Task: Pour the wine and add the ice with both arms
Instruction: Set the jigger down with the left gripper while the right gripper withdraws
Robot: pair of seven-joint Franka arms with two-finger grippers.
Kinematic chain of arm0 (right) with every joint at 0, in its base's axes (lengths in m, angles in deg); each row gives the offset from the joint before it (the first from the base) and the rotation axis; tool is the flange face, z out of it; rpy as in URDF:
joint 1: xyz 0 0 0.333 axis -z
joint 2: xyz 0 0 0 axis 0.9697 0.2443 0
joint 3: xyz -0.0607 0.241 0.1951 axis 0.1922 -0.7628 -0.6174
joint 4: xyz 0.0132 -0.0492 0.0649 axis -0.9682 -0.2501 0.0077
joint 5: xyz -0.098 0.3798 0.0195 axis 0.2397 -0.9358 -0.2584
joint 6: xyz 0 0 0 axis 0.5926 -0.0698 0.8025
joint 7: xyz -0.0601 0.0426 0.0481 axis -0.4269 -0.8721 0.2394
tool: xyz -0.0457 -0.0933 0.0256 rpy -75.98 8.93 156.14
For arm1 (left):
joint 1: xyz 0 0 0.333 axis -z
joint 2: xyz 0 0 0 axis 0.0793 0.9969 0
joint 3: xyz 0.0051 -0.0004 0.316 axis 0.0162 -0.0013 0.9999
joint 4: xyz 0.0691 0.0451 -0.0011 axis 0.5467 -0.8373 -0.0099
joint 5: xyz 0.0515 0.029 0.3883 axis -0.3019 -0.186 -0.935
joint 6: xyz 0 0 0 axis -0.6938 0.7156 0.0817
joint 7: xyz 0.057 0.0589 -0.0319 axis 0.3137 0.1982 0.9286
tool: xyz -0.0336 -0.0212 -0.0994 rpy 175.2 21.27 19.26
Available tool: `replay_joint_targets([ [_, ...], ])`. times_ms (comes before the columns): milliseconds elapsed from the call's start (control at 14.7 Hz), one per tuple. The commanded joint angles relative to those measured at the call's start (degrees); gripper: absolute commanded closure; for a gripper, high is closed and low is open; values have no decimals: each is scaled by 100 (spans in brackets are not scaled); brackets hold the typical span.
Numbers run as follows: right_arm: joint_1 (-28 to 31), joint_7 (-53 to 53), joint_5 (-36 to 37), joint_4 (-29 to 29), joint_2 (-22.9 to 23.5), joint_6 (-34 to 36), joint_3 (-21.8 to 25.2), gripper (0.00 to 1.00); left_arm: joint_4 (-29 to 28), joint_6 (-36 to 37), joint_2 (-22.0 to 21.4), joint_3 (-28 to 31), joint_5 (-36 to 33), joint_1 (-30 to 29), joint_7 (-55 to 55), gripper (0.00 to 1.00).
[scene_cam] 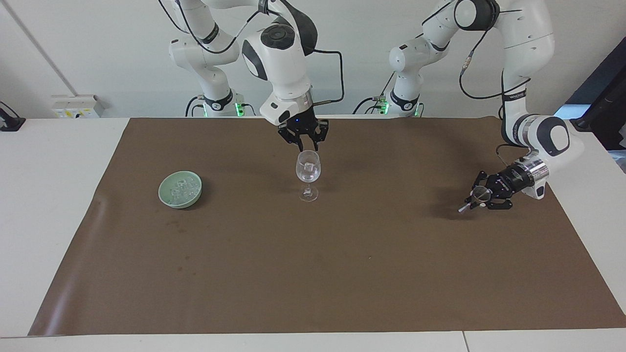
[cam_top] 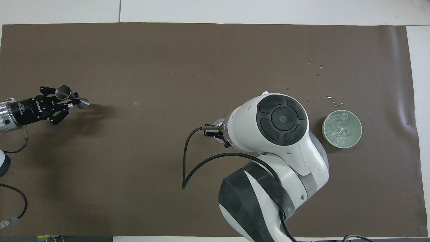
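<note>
Next, I release the metal jigger from my left gripper on the brown mat, in the shadow (cam_top: 93,111) just past its fingertips.
A clear stemmed wine glass (scene_cam: 308,171) stands mid-table with one ice cube (scene_cam: 308,168) in its bowl. My right gripper (scene_cam: 307,145) hangs just above the rim, open, with nothing between its fingers. From overhead the right arm covers this gripper and all but a sliver of the wine glass (cam_top: 220,121). More ice (scene_cam: 180,187) (cam_top: 340,126) fills a pale green bowl (scene_cam: 181,203) (cam_top: 342,145) toward the right arm's end. My left gripper (scene_cam: 481,196) (cam_top: 72,100) is low over the mat at the left arm's end, shut on a tilted metal jigger (scene_cam: 480,194) (cam_top: 63,90).
A brown mat (scene_cam: 313,274) covers most of the white table. Water drops (cam_top: 332,101) dot the mat just farther from the robots than the bowl. A black cable (cam_top: 188,158) loops off the right arm's wrist.
</note>
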Motion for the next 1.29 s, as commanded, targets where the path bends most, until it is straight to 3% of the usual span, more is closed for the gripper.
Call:
replay_joint_targets([
  [0, -3, 84, 16, 44, -75, 41, 26, 54, -240, 92, 29, -62, 290, -125, -300, 100],
  [204, 198, -21, 455, 308, -153, 594, 78, 37, -680, -92, 11, -53, 651, -98, -785, 100],
  [341, 522, -292, 615, 327, -311, 867, 70, 8, -708, -163, 11, -53, 669, -81, -785, 100],
  [409, 733, -599, 615, 327, -390, 990, 79, 0, -716, -198, 11, -53, 669, -89, -785, 100],
  [681, 1419, -1734, 615, 327, -873, 1815, 87, 0, -717, -190, -6, -36, 652, -107, -978, 100],
  [749, 1629, -1814, 606, 327, -1014, 1896, 87, 0, -716, -190, -6, -36, 651, -124, -987, 1],
  [885, 1938, -2007, 536, 353, -1085, 2001, 183, 0, -716, -137, -6, -27, 634, -133, -1040, 0],
  [1090, 2000, -2900, 527, 573, -1085, 2475, 771, 0, -708, -67, -15, -9, 581, -160, -1040, 0],
  [1226, 2053, -3647, 536, 634, -1050, 2451, 1201, 0, -612, 56, -15, -1, 92, -273, -1276, 0],
])
